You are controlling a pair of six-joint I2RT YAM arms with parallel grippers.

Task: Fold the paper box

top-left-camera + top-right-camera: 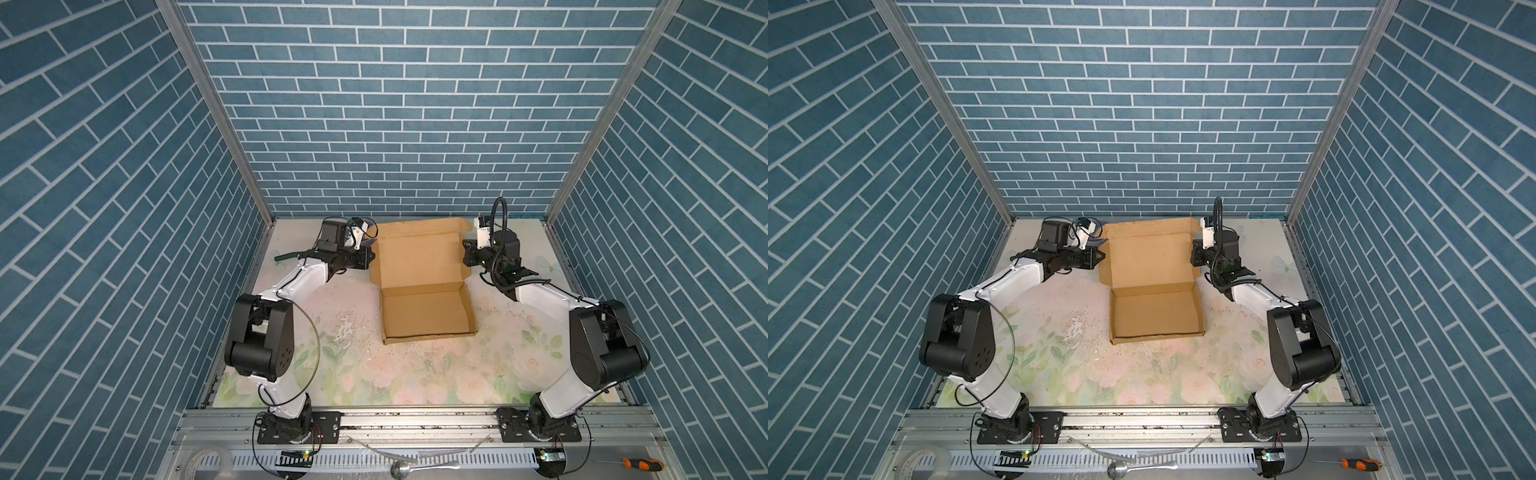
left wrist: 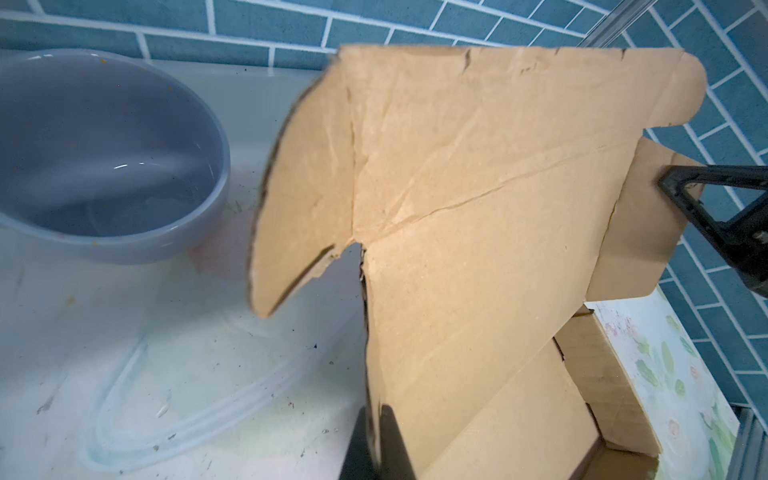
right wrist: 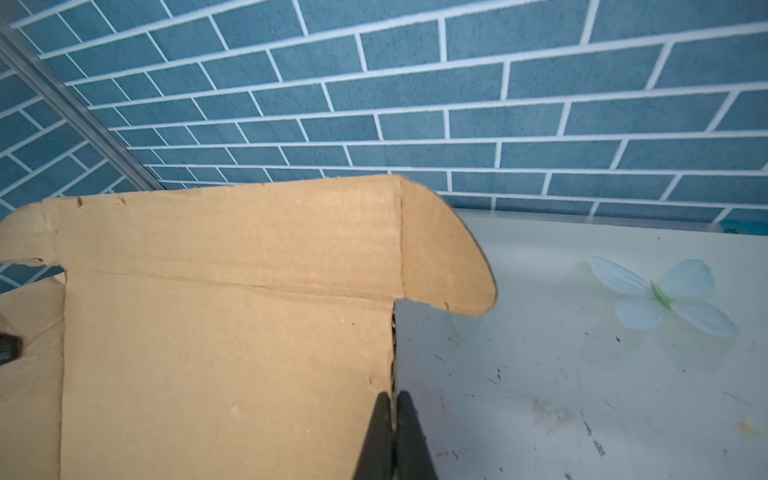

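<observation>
My right gripper is going to let go of the lid's edge just outside the tray's near back corner [image 1: 484,286], with the lid raised.
The paper box [image 1: 419,270] [image 1: 1150,266] sits mid-table as brown cardboard, its tray formed at the front and its wide lid panel raised behind. My left gripper [image 1: 372,257] [image 1: 1103,257] is shut on the lid's left edge; in the left wrist view its black fingers [image 2: 376,419] pinch the cardboard [image 2: 478,208]. On the lid's right edge my right gripper [image 1: 465,253] [image 1: 1194,253] is shut too, fingers [image 3: 392,407] clamped on the panel [image 3: 228,332]. A rounded ear flap [image 3: 440,249] sticks out at the lid's top corner.
A grey-blue bowl [image 2: 104,158] stands on the table just left of the box, near the back wall. Blue brick walls enclose three sides. On the front rail lie a screwdriver [image 1: 642,465], a spoon [image 1: 401,469] and a tape roll [image 1: 199,461].
</observation>
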